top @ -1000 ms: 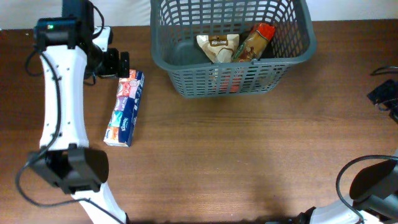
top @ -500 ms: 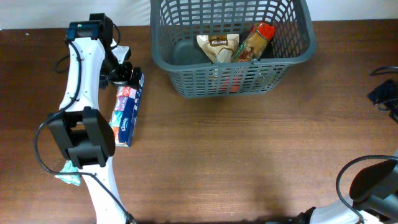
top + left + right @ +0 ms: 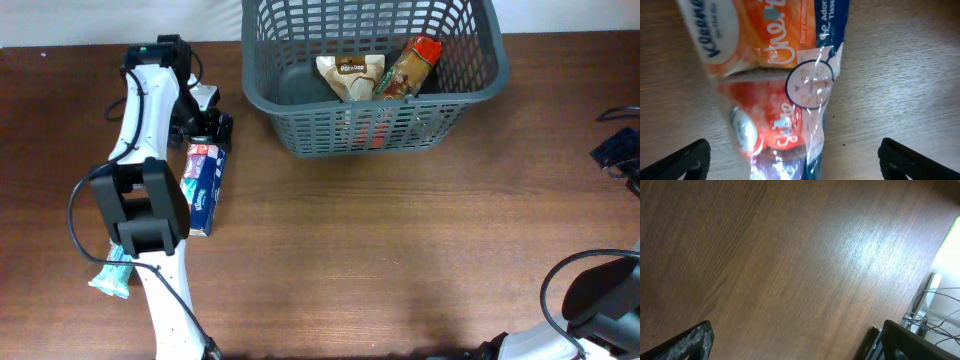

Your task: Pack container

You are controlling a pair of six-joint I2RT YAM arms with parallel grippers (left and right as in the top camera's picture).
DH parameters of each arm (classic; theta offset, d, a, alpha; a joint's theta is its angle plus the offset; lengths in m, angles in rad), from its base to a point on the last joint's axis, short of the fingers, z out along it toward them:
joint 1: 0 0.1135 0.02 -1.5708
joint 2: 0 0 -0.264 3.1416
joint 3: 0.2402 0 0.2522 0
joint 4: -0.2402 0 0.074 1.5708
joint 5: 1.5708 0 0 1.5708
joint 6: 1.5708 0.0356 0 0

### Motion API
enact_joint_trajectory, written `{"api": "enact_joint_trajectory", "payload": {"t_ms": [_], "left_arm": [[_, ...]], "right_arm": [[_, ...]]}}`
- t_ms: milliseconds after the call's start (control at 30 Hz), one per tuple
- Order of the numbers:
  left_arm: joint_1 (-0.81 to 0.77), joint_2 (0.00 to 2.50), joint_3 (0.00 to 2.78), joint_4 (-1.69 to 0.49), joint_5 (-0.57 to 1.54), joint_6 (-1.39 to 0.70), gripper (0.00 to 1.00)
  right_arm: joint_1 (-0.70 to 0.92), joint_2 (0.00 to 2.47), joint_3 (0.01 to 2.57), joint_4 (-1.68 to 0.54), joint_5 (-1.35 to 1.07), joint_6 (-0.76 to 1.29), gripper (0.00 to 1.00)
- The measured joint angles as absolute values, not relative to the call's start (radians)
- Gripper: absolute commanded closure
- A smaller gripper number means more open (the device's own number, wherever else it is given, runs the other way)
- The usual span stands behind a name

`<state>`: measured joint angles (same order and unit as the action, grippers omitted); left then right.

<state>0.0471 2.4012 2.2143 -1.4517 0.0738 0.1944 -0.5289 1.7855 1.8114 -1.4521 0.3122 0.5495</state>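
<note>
The robot's left gripper should next move to the middle (image 3: pixel 203 172) of the long pack of tissues and close there, between the two ends of the pack.
The dark grey basket (image 3: pixel 300 120) stands at the back of the table and holds a cream pouch (image 3: pixel 350 76) and a brown packet with a red end (image 3: pixel 408 66). A long pack of tissues (image 3: pixel 203 184) in blue, orange and white wrap lies on the table to the basket's left. My left gripper (image 3: pixel 205 130) hangs open over the pack's far end. In the left wrist view the pack (image 3: pixel 785 85) fills the space between the open fingers (image 3: pixel 792 155). My right gripper (image 3: pixel 795 340) is open over bare wood, with nothing in it.
A teal packet (image 3: pixel 110 275) lies near the left edge, partly under the left arm. Black gear and cables (image 3: pixel 620 150) sit at the right edge. Cables and the table edge show in the right wrist view (image 3: pixel 935 310).
My left arm has swung right and down, so the open gripper now sits over the far end of the tissue pack. The pack and the basket have not moved.
</note>
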Motion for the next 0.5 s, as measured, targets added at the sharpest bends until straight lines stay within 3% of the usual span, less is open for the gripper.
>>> {"api": "enact_joint_trajectory", "payload": {"t_ms": [500], "left_arm": [[0.047, 2.446, 2.162, -1.488, 0.095, 0.202, 0.00]], "right_arm": [[-0.529, 1.785, 1.811, -1.452, 0.312, 0.550, 0.01]]}}
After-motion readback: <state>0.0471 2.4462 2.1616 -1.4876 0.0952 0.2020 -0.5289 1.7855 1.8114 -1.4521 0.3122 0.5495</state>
